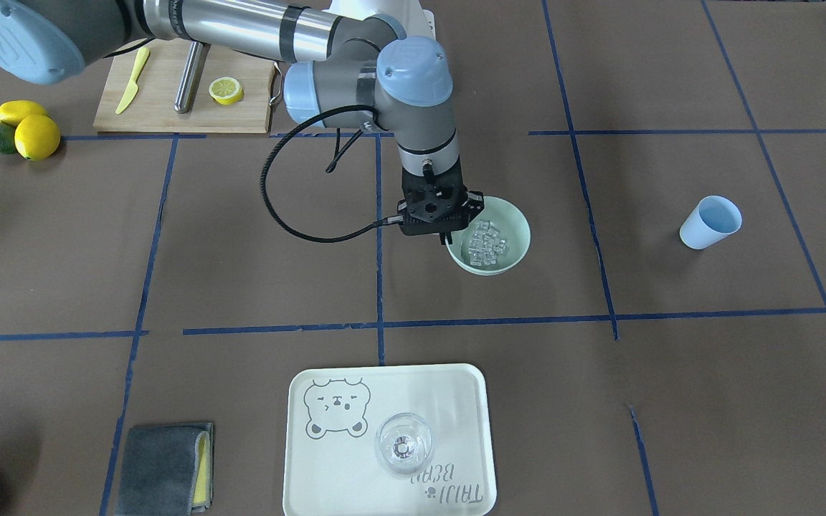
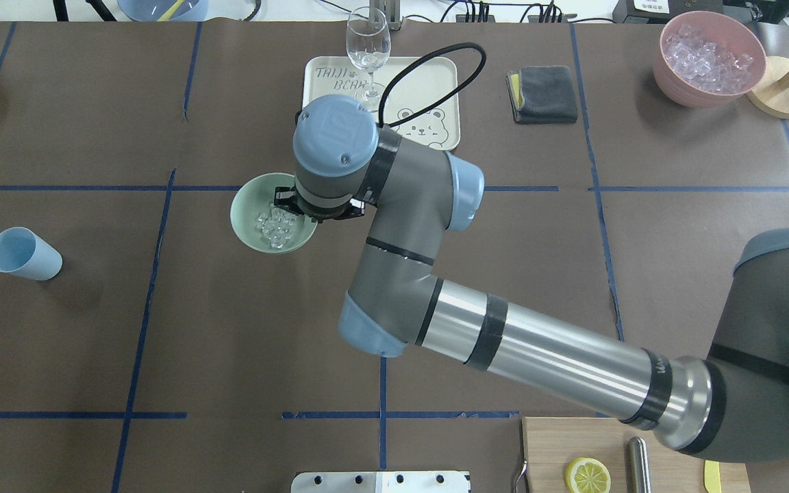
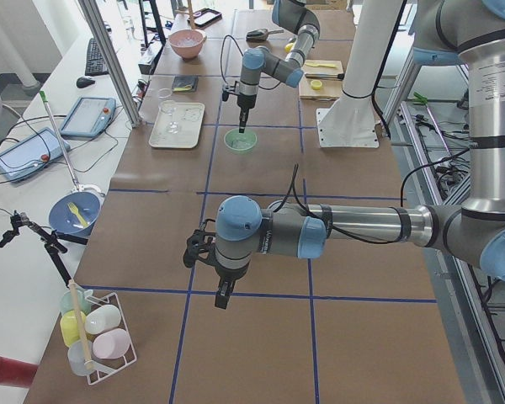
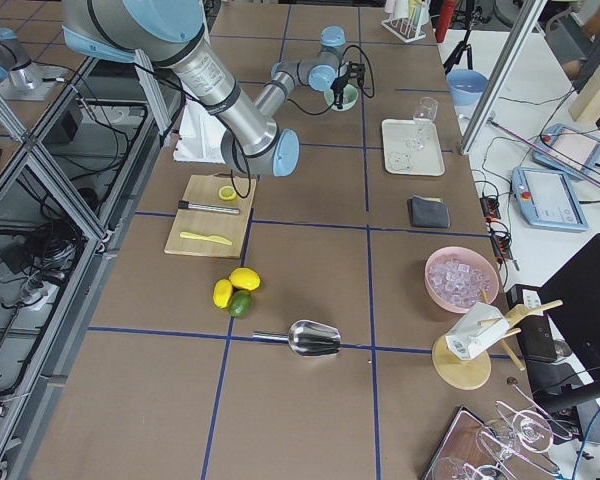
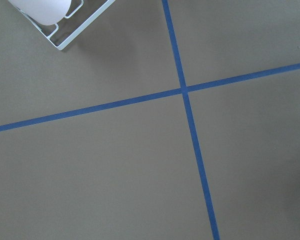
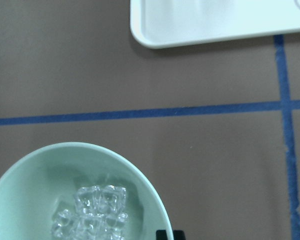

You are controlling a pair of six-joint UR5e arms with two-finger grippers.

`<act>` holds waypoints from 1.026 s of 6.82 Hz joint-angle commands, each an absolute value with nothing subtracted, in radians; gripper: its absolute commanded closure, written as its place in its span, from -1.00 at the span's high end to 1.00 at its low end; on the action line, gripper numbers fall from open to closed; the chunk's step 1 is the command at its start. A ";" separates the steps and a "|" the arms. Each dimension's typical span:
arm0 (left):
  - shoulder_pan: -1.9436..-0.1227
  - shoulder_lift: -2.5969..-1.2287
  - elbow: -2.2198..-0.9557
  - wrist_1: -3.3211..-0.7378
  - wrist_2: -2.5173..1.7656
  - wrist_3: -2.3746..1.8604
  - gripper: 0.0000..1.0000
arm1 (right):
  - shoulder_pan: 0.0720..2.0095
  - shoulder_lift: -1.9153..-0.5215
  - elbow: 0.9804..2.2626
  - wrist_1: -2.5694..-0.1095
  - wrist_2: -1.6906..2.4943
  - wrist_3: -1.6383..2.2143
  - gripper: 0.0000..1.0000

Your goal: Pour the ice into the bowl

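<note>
Next, my right gripper sets the mint-green bowl down and releases it on the bare table [image 1: 35, 225] near the lemons, over toward the pink bowl.
The mint-green bowl [image 1: 520, 228] is held up above the table's middle with the ice [image 1: 485, 244], a pile of small clear cubes, inside it. Both also show in the overhead view, the bowl [image 2: 242, 219] and the ice [image 2: 275, 227]. My right gripper [image 1: 449, 240] points down at the bowl's rim on the robot's right side. In the right wrist view its fingertips [image 6: 162, 235] stand close together astride the rim of the bowl [image 6: 20, 200], beside the ice [image 6: 97, 210]. My left gripper [image 3: 223, 295] hangs over bare table far to the left, and I cannot tell if it is open.
A light blue cup [image 2: 23, 253] stands far to the robot's left. A pale tray [image 2: 435, 103] with a clear glass [image 2: 368, 48] lies beyond the bowl. A grey cloth [image 2: 544, 94], a pink bowl of ice [image 2: 675, 85] and a cutting board [image 1: 162, 107] are also in view.
</note>
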State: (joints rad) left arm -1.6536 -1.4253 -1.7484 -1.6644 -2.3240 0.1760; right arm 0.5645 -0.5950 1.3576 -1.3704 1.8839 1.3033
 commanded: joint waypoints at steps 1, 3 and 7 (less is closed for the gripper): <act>-1.652 -1.427 -1.750 -1.666 -2.324 0.178 1.00 | 0.766 -0.859 1.699 -1.495 2.070 1.121 -1.00; -1.652 -1.428 -1.750 -1.667 -2.326 0.179 1.00 | 0.949 -1.175 1.918 -1.523 2.199 0.772 -1.00; -1.651 -1.428 -1.750 -1.667 -2.326 0.179 1.00 | 1.085 -1.734 1.899 -1.087 2.243 0.480 -1.00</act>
